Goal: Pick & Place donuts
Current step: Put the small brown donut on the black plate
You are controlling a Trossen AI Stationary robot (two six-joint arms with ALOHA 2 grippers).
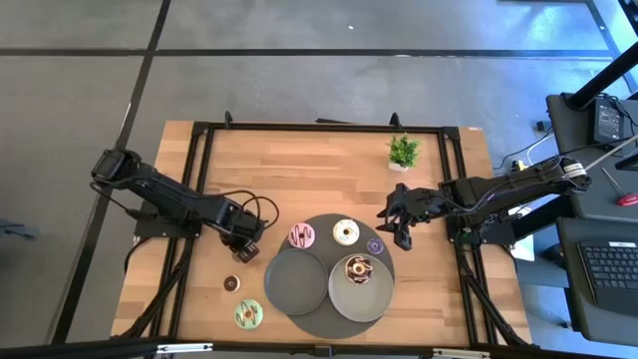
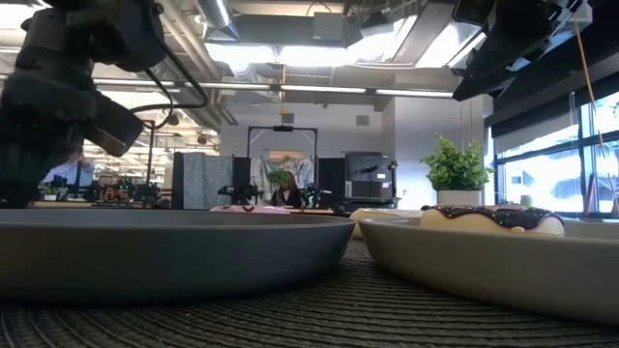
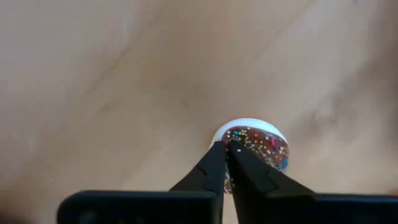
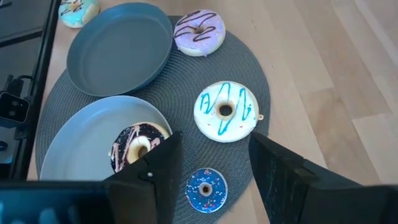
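Note:
The robot's left gripper needs to set the mini brown donut with sprinkles down near the middle of the darker grey plate [image 1: 291, 278]. That donut is now held beside the round mat.
My left gripper [image 1: 241, 241] stands left of the round mat, shut on a mini brown donut with sprinkles [image 3: 256, 148]. Another mini brown donut [image 1: 231, 283] and the green donut [image 1: 248, 314] lie flat on the wood near the table's near edge. The pink donut [image 1: 302, 235], cream donut [image 1: 346, 232] and purple mini donut [image 1: 375, 245] lie on the mat. The chocolate donut [image 1: 357, 269] sits on the lighter grey plate [image 1: 371, 304]. My right gripper [image 1: 399, 225] is open above the wood just right of the mat, with the purple mini donut [image 4: 206, 185] showing between its fingers. My left gripper pinches the mini brown donut at its outer rim [image 3: 219, 138] between the two fingers, which come from above, pointing down. The iced top faces the wrist camera. I cannot tell whether the donut is clear of the table.
A darker grey plate [image 1: 291, 289] sits beside the lighter one on the woven round mat [image 1: 321, 221]. A small potted plant [image 1: 403, 152] stands near the table's far edge. Bare wood lies along the far side. Black frame rails [image 1: 204, 170] run along the table's sides.

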